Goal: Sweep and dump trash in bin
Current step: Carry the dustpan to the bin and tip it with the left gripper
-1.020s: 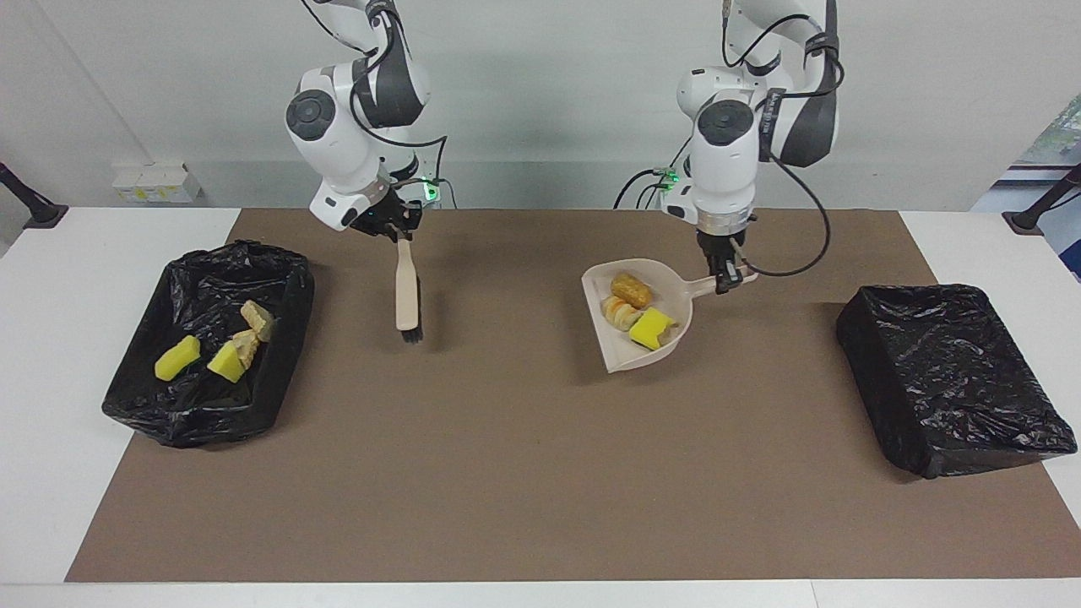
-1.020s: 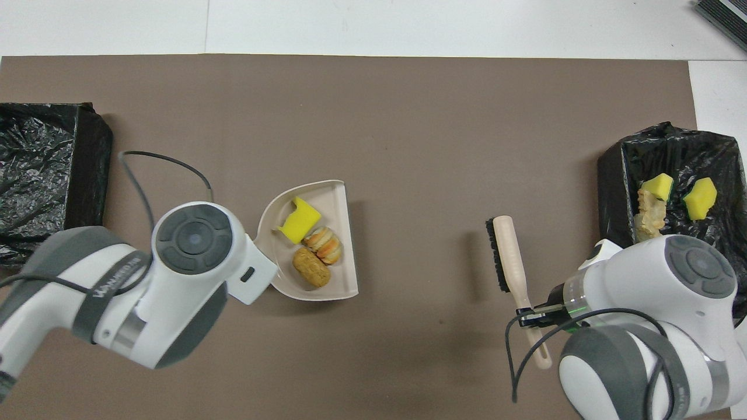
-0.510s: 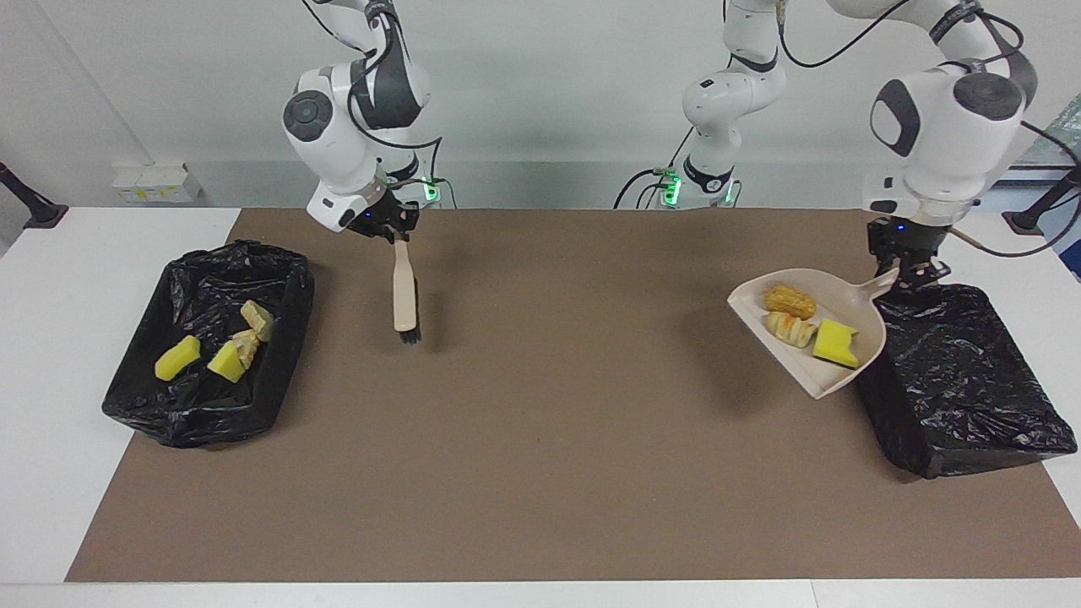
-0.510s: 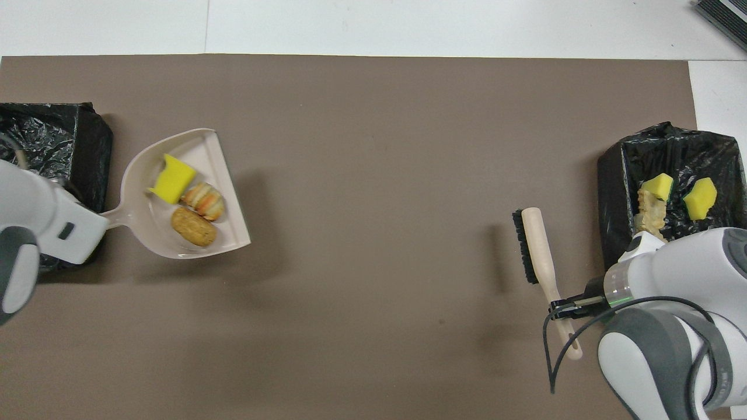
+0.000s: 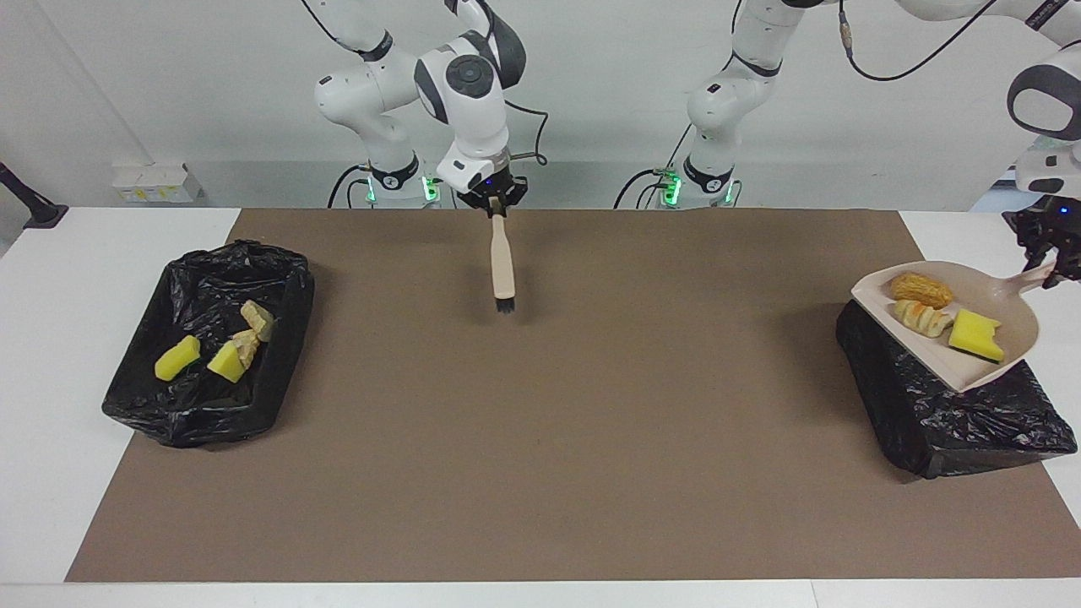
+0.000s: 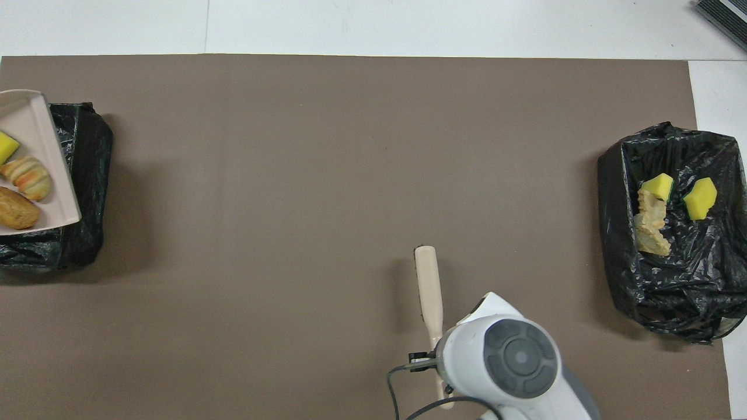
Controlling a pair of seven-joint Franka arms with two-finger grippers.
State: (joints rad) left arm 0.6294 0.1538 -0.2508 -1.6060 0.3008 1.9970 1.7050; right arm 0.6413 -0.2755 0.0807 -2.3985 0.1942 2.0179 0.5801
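My right gripper is to take the wooden brush to the brown mat. It will let go of the brush there, midway (image 6: 370, 356) between the two black-lined bins, near the robots.
My left gripper (image 5: 1050, 268) is shut on the handle of a beige dustpan (image 5: 971, 295), which hangs tilted over the black-lined bin (image 5: 954, 422) at the left arm's end. In the pan lie three pieces of trash: a brown pastry (image 5: 920, 290), a striped bread piece (image 5: 922, 319) and a yellow sponge chunk (image 5: 975, 335). The overhead view shows the dustpan (image 6: 29, 122) over the bin's (image 6: 84, 175) edge. My right gripper (image 5: 498, 205) is shut on a wooden brush (image 5: 503, 270), which hangs bristles down over the mat near the robots.
A second black-lined bin (image 5: 203, 397) at the right arm's end holds two yellow sponge chunks (image 5: 177, 357) and bread pieces (image 5: 258, 319). A brown mat (image 5: 540, 439) covers the white table. A small white box (image 5: 156, 181) stands behind the table's edge near the robots.
My left arm carried the loaded dustpan from beside the bin to over it. My right arm swung the brush toward the middle of the table.
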